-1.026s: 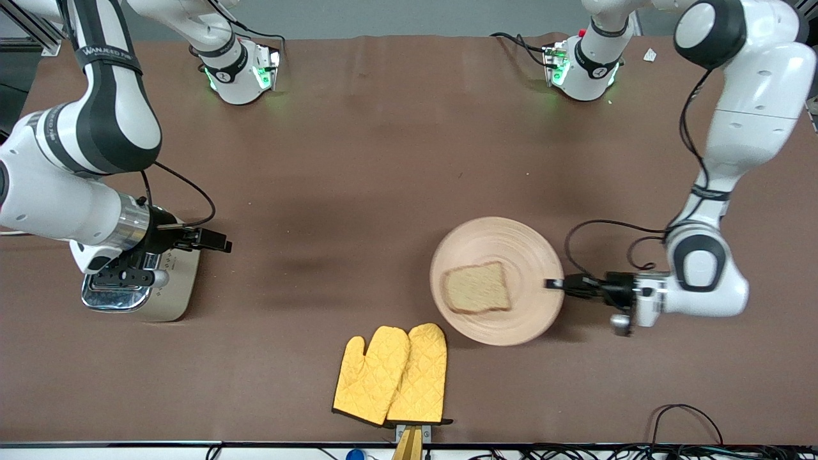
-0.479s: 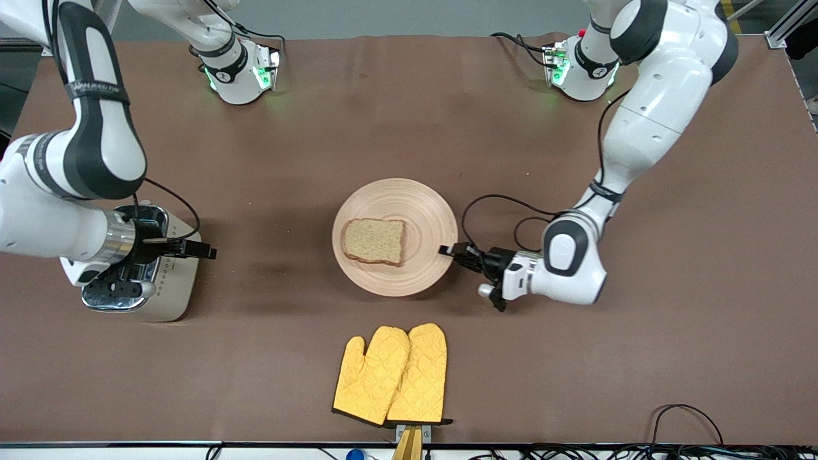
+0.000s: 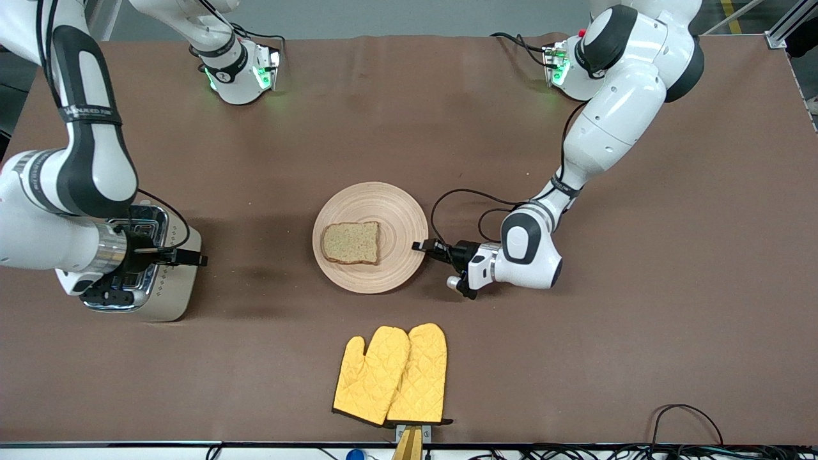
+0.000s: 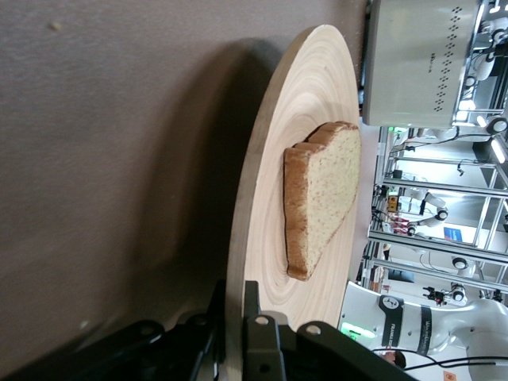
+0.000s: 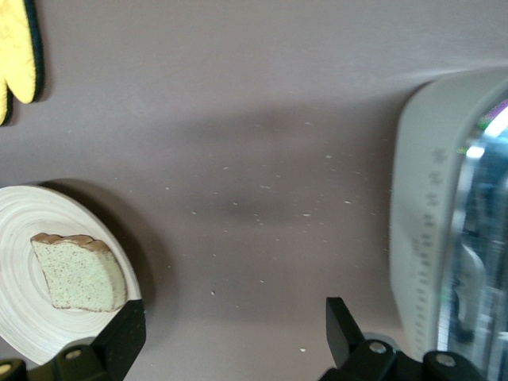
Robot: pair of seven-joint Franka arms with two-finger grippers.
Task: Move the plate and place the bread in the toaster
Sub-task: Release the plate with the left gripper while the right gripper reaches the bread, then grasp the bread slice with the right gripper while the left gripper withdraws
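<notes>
The brown bread slice is on the plate. Next, my right gripper goes to it and closes on its edge [image 3: 327,237] [image 5: 122,290] facing the toaster.
The light tan wooden plate [image 3: 383,211] lies mid-table with the brown bread slice [image 3: 351,243] flat on it. My left gripper [image 3: 422,246] is shut on the plate's rim at the edge toward the left arm's end; in the left wrist view [image 4: 234,317] its jaws pinch the plate [image 4: 309,87] just below the bread [image 4: 321,198]. The cream toaster [image 3: 174,287] stands at the right arm's end. My right gripper [image 3: 192,259] is open and empty, just beside the toaster's top. The right wrist view shows the gripper [image 5: 230,333], toaster [image 5: 429,238], plate [image 5: 40,210] and bread [image 5: 79,274].
A pair of yellow oven mitts [image 3: 393,374] lies nearer the front camera than the plate, close to the table's front edge; one tip shows in the right wrist view [image 5: 16,48]. Brown table stretches between plate and toaster. The toaster also shows in the left wrist view [image 4: 417,63].
My left gripper has carried the plate with the bread through the air from the left arm's end to mid-table, toward the toaster. My right gripper has drawn back slightly over the toaster.
</notes>
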